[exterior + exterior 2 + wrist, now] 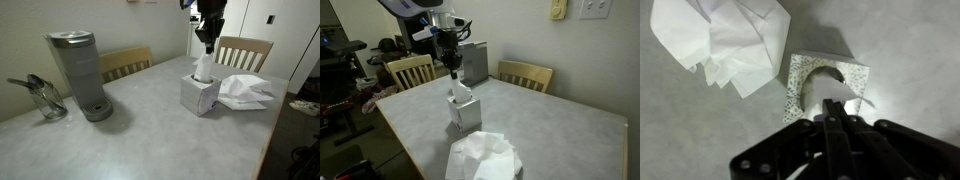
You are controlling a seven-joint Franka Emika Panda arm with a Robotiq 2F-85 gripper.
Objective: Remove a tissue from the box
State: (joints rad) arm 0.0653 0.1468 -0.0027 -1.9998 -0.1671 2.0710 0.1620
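Next, my gripper lets go of the white tissue on top of the pile of loose tissues (246,87) (732,36) beside the tissue box.
A patterned cube tissue box (200,95) stands on the grey table; it also shows in an exterior view (463,113) and in the wrist view (805,85). A white tissue (204,68) rises from its top opening, also in an exterior view (456,88) and in the wrist view (840,104). My gripper (207,45) hangs straight above the box, also seen in an exterior view (451,70) and in the wrist view (832,122). Its fingers are shut on the top of the tissue, which stretches up from the box.
A pile of loose white tissues (246,90) lies beside the box, also in the wrist view (725,40). A grey coffee maker (80,72) and a glass container (45,98) stand at the far end. Wooden chairs (243,50) line the table edges.
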